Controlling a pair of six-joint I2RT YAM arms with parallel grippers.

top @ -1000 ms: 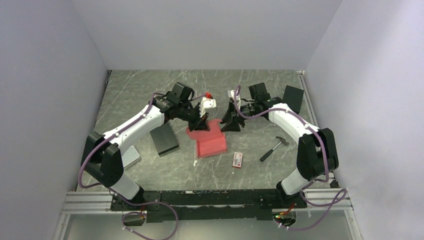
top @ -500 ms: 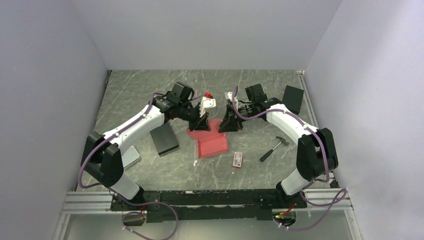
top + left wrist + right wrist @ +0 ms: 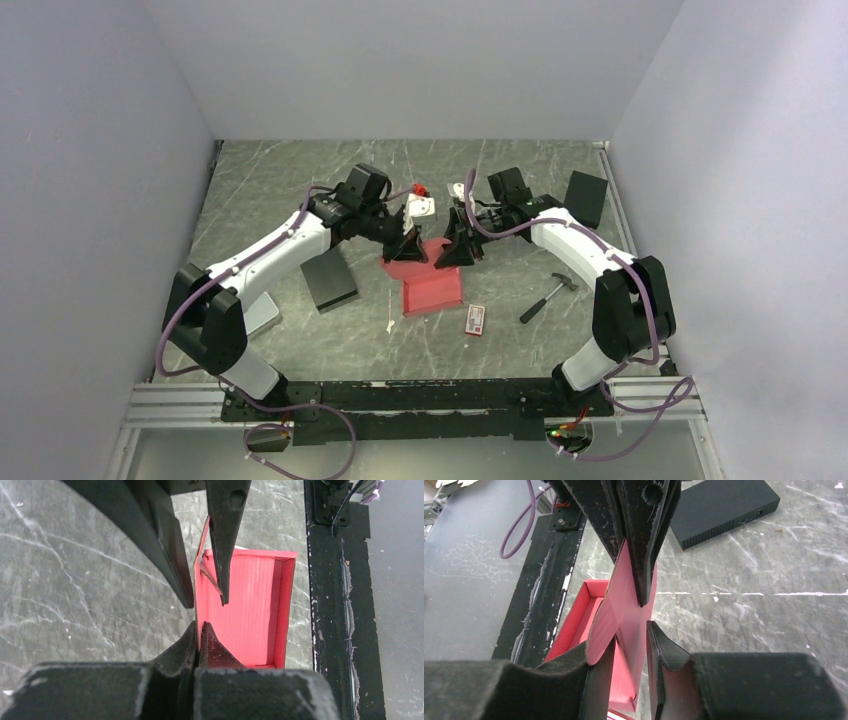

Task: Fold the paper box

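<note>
My right gripper needs to pinch flap and side together (image 3: 621,628) before my left gripper leaves, because the bent flap sticks out from the paper box's raised side that my left gripper holds.
The red-pink paper box (image 3: 432,288) lies open on the table between both arms, one side wall raised. In the left wrist view my left gripper (image 3: 201,626) is shut on that upright wall of the box (image 3: 247,605). My right gripper (image 3: 455,250) faces it from the other side. Seen from the right wrist, the right gripper (image 3: 629,635) has its jaws standing part open astride a bent red flap (image 3: 624,610). The flap leans on one finger, with a slim gap to the other. The left gripper's fingers (image 3: 644,540) pinch the same wall just beyond.
A black rectangular box (image 3: 330,280) lies left of the paper box, and another black block (image 3: 586,197) sits at the back right. A hammer (image 3: 548,296) and a small red-and-white packet (image 3: 475,319) lie to the right. The black frame rail (image 3: 330,605) runs along the near edge.
My right gripper has moved left onto the box's flap and its jaws have narrowed. The left gripper and the box have shifted slightly to the right, with the wall raised.
</note>
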